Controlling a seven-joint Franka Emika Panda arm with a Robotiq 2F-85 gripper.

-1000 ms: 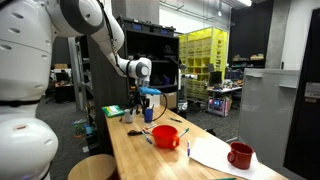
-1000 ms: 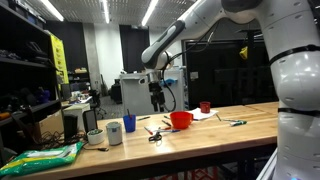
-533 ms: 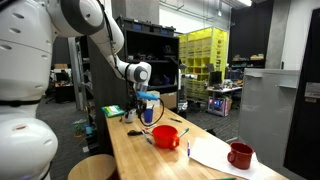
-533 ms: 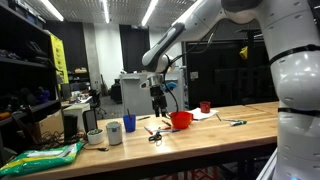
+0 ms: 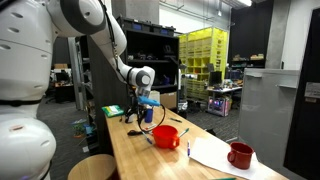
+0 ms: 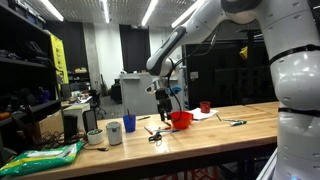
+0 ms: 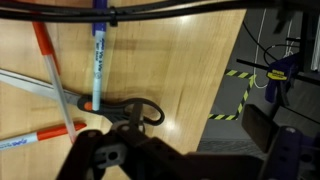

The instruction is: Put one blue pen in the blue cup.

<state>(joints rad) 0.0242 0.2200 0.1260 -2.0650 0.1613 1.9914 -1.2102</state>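
Observation:
The robot's gripper will next move down to the blue pen and close on the pen's pale body (image 5: 149, 139) (image 7: 98, 52), near its blue cap.
In the wrist view a blue pen (image 7: 97, 60) lies lengthwise on the wooden table (image 7: 190, 60), beside an orange-capped pen (image 7: 50, 75) and black-handled scissors (image 7: 135, 108). My gripper (image 7: 180, 140) hangs open above them with nothing between its fingers; one dark finger (image 7: 264, 124) shows at the right. The small blue cup (image 6: 129, 123) stands on the table next to a white cup (image 6: 114, 132). In both exterior views the gripper (image 6: 163, 106) (image 5: 147, 106) hovers over the table between the blue cup and the wide red cup (image 6: 181, 120).
A red mug (image 5: 240, 155) and white paper (image 5: 215, 152) lie toward the near table end. A green bag (image 6: 45, 155) and a small bowl (image 6: 94, 137) sit past the white cup. Another orange-capped pen (image 7: 20, 142) lies near the scissors. The table edge (image 7: 228, 70) drops to the floor.
The arm has lowered the open gripper toward the table and shifted it slightly toward the red cup. Nothing on the table has moved.

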